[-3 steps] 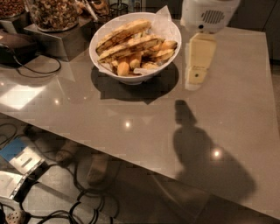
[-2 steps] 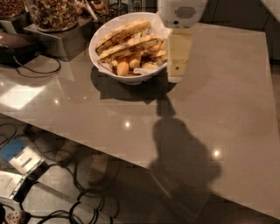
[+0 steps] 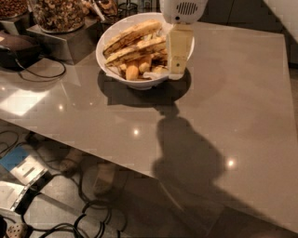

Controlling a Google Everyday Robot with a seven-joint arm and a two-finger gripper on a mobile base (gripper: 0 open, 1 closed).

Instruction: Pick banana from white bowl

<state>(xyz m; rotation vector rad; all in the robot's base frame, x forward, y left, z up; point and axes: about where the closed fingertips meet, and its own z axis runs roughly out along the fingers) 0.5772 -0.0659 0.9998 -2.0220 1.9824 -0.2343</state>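
The front long banana is in the white bowl. I need to move my gripper to it next and close on that banana's end nearest my gripper (image 3: 153,45).
The white bowl (image 3: 108,64) stands at the back of the grey table (image 3: 223,93), left of centre. It holds several bananas (image 3: 132,38) with brown-spotted yellow peels, lying across it, and smaller yellow pieces beneath them. My gripper (image 3: 177,73) hangs down from its white housing (image 3: 183,8) at the top of the view. It is over the bowl's right rim, with its tip at about rim height beside the right ends of the bananas. I cannot tell whether it touches a banana.
Glass jars of nuts (image 3: 55,14) stand on a metal stand (image 3: 65,44) at the back left. A dark device (image 3: 17,46) with a cable lies at the far left. Cables and boxes lie on the floor (image 3: 28,172) below the table's front edge.
My gripper has moved left, from beside the bowl's right side to over its right rim. The bowl and bananas have not shifted on the table.
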